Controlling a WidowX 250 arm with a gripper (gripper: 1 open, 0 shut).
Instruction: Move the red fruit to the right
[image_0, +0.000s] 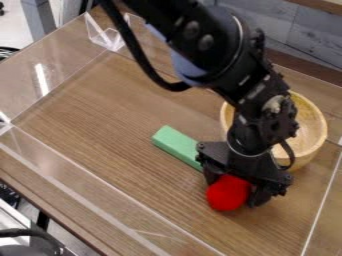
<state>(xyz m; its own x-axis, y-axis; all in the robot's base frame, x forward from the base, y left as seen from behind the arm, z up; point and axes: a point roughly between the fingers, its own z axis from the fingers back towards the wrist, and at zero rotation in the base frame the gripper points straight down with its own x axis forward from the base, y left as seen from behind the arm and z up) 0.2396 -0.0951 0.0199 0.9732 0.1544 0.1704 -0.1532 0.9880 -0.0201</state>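
The red fruit (230, 188) pokes out at the near side of my gripper's fingers, which are already down at it, so next I should grip it firmly from here and lift it off the table.
The red fruit (226, 194) lies on the wooden table near the front right, small and bright red. My black gripper (241, 182) points straight down right over it, its fingers standing apart on either side of the fruit's top. The jaws look open and the fruit rests on the table between them. The fruit's upper part is partly hidden by the fingers.
A green block (174, 144) lies flat just left of the gripper. A wooden bowl (310, 125) stands behind it at the right. Clear acrylic walls (54, 160) ring the table, with the right wall close to the fruit.
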